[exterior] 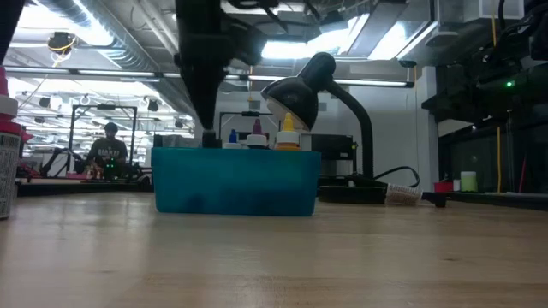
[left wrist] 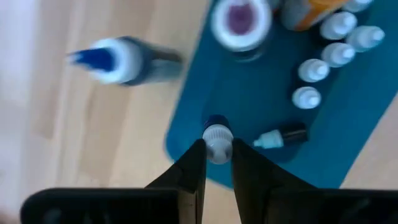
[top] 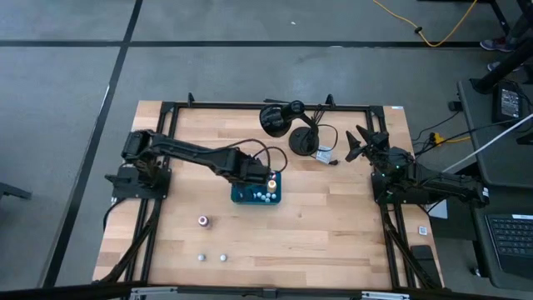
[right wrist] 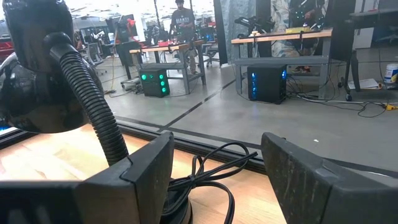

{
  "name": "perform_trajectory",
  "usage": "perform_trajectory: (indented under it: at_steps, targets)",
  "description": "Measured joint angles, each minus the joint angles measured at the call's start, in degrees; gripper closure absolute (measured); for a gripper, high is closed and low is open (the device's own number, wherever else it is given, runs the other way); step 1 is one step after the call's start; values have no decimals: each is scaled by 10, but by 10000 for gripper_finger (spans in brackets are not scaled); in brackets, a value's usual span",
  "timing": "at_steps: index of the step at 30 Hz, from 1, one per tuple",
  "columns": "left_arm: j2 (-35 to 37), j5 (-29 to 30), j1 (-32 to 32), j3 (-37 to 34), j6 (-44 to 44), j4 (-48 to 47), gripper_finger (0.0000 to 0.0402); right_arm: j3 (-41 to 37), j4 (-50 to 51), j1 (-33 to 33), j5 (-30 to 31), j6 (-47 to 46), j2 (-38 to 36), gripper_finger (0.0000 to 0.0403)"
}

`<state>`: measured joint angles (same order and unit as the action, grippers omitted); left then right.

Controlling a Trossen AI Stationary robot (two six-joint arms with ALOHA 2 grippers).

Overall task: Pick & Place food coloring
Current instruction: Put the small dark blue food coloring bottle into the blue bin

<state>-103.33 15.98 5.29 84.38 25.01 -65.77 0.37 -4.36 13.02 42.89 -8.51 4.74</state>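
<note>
My left gripper has the small bottle. It will release the small bottle in the tray (top: 252,198) (left wrist: 291,117) between the lying bottle and the pale bottles.
The teal tray (top: 250,198) sits mid-table and holds several tiny pale bottles (left wrist: 314,70), one orange-topped (top: 271,177) and one purple-topped (left wrist: 241,22). My left gripper (left wrist: 217,155) reaches down over the tray's left end (exterior: 205,141) and is shut on one small white-capped bottle (left wrist: 217,134). A blue-tipped bottle (left wrist: 118,59) stands upright on the wood beside the tray. On the near table stand a pink-purple-topped bottle (top: 202,221) and two small pale ones (top: 211,257). My right gripper (right wrist: 217,168) waits open at the table's right side (top: 358,146). My left gripper pinches the small bottle by its white cap (left wrist: 217,142) between its two fingertips (left wrist: 194,163), coming from above and pointing down. The bottle stands upright over the tray's corner, its dark blue body below the cap. Whether its base rests on the tray floor I cannot tell.
A black gooseneck desk lamp (top: 279,117) with its round base (top: 301,142) and cord (right wrist: 211,168) stands just beyond the tray. A small bottle (left wrist: 280,135) lies on its side in the tray next to the held one. Bare wood stretches to the tray's right and near side.
</note>
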Motion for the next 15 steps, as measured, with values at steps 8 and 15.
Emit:
perform_trajectory:
  at_steps: [8, 15]
  targets:
    - [-57, -32, 9, 0, -28, 51, 347, 0, 0, 0, 0, 0, 0, 159]
    - [-73, -42, 14, -31, -24, 95, 347, 0, 0, 0, 0, 0, 0, 159]
